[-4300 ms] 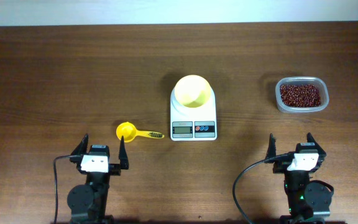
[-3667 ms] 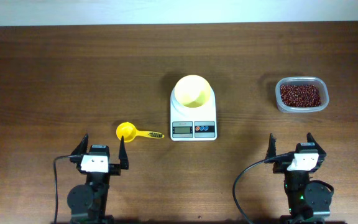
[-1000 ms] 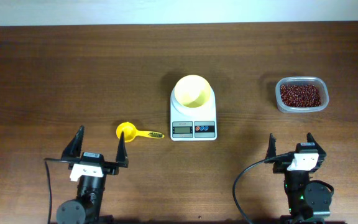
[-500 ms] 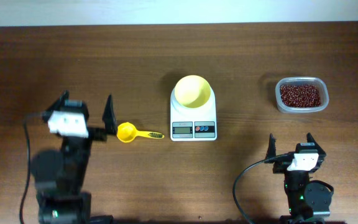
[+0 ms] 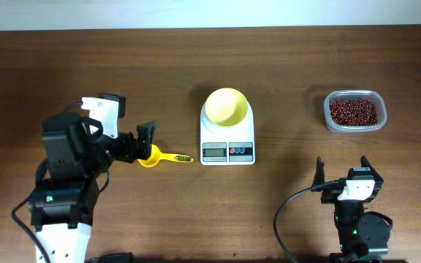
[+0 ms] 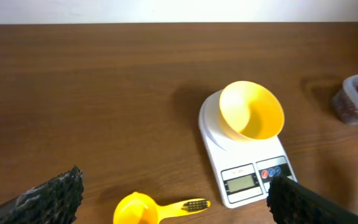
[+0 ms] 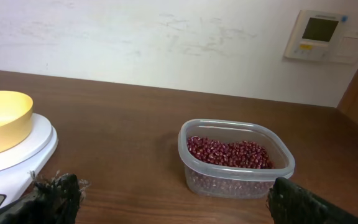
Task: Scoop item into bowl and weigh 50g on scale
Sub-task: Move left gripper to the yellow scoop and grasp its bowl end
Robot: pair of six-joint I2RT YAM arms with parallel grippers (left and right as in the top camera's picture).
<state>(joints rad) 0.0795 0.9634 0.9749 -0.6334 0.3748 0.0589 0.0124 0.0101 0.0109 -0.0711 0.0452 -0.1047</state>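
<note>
The rim of the yellow scoop's cup (image 5: 141,161) (image 6: 117,214), on the side opposite the handle, is the next spot that I should grasp with my left gripper.
The pale-yellow bowl (image 5: 226,107) stands empty on the white scale (image 5: 227,150) at the table's middle. The red-brown beans (image 5: 354,111) fill a clear tub (image 5: 332,123) at the right. A small yellow scoop (image 5: 154,155) lies left of the scale, handle pointing right. My left gripper (image 5: 139,144) is open, hovering at the scoop's cup; in the left wrist view the scoop (image 6: 143,211) lies between the wide-apart fingers, with the bowl (image 6: 252,111) and scale (image 6: 247,174) beyond. My right gripper (image 5: 342,175) is open and empty near the front edge, facing the beans (image 7: 229,152).
The right wrist view shows the tub (image 7: 235,180) ahead, the bowl (image 7: 2,121) on the scale (image 7: 27,152) at the left, and a wall with a control panel (image 7: 319,34) behind the table.
My left arm has risen from the front edge and swung forward and right, bringing its open gripper over the scoop. The right arm, bowl, scale and tub have not moved.
</note>
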